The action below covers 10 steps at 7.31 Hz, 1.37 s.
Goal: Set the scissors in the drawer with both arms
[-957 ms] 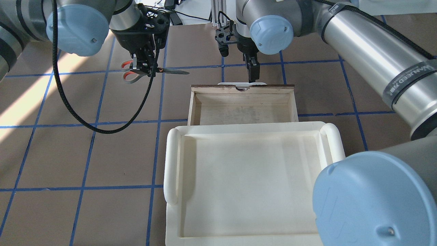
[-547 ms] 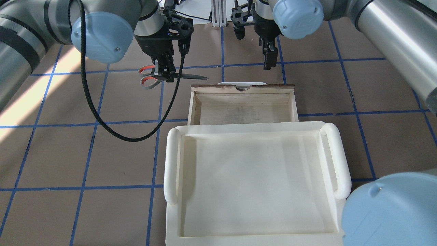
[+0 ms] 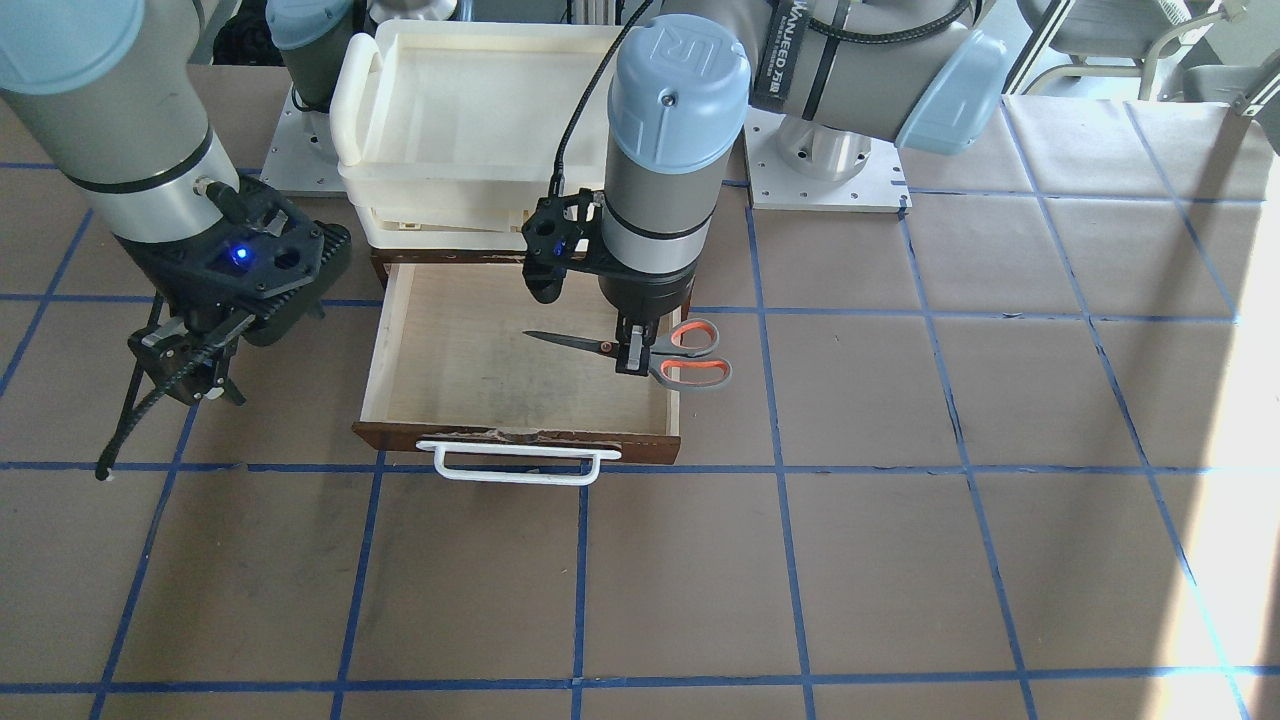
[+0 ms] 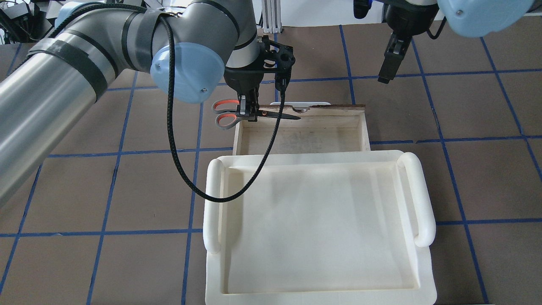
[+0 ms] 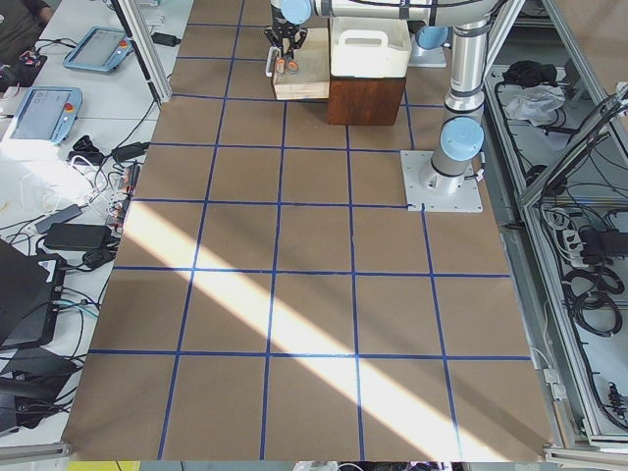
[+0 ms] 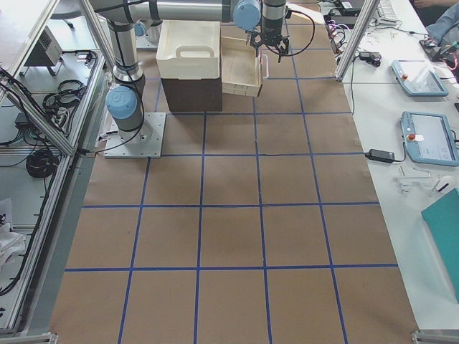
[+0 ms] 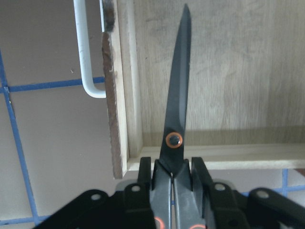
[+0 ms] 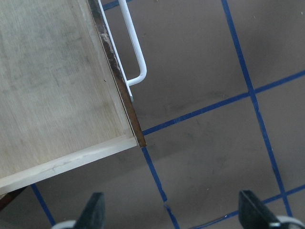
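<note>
My left gripper will let go of the scissors flat on the drawer's pale bottom, behind the white bar handle (image 3: 566, 366) (image 7: 200, 71).
My left gripper (image 4: 248, 115) is shut on the scissors (image 4: 271, 115) just behind their pivot and holds them level above the open drawer (image 4: 363, 127). The dark blades reach over the drawer's left wall and its pale inside. The orange-lined loops (image 3: 690, 355) hang outside that wall. In the left wrist view the blade (image 7: 178, 105) points across the drawer floor, with the white bar handle (image 7: 86, 57) to one side. My right gripper (image 4: 383, 79) is open and empty, raised beyond the drawer's front right corner (image 8: 138, 138). It also shows in the front view (image 3: 190, 388).
A cream-white plastic tray (image 4: 211, 203) with rounded side handles sits on top of the cabinet behind the drawer. A black cable (image 4: 178, 161) loops from my left wrist over the tray's corner. The table is brown with blue tape lines (image 4: 127, 150).
My left gripper has carried the scissors right, from beside the drawer to over its left wall. My right gripper has moved right and away from the drawer handle.
</note>
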### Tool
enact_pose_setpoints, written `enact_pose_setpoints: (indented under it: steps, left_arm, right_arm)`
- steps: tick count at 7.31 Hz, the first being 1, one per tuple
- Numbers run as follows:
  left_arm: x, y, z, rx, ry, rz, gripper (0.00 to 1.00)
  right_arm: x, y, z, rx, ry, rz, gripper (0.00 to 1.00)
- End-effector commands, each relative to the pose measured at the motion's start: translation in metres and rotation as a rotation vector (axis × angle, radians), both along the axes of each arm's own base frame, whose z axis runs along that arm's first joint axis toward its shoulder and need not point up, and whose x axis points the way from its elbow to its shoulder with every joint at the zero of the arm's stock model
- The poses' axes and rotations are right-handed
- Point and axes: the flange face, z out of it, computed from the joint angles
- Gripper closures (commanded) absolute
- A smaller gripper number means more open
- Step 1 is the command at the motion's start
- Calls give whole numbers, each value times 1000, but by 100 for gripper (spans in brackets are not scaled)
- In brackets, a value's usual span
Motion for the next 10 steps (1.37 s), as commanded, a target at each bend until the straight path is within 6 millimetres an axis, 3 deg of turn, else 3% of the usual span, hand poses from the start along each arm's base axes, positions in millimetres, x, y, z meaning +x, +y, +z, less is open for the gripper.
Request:
enact_pose_setpoints:
  steps: [1, 2, 4, 5, 7, 8, 10]
  left_arm:
    - [-13, 13, -23, 39, 3, -3, 100]
    - [-18, 18, -27, 50, 1, 22, 100]
    - [-38, 22, -38, 50, 28, -4, 100]
    - [-49, 26, -43, 40, 31, -23, 100]
    - [-54, 30, -65, 72, 17, -33, 100]
    - [-54, 32, -70, 81, 12, -30, 100]
    - [-55, 31, -78, 82, 12, -39, 100]
  right_arm:
    - [-15, 30, 17, -9, -18, -397, 0]
    - [-15, 37, 20, -4, -18, -609, 0]
    - [-16, 48, 20, 46, 6, -838, 0]
    - [-17, 53, 16, 81, 23, -926, 0]
    - [-16, 55, 16, 85, 23, -1026, 0]
    - [-11, 60, 28, 57, -6, -1036, 0]
    - [-6, 98, 71, -21, -55, -1060, 0]
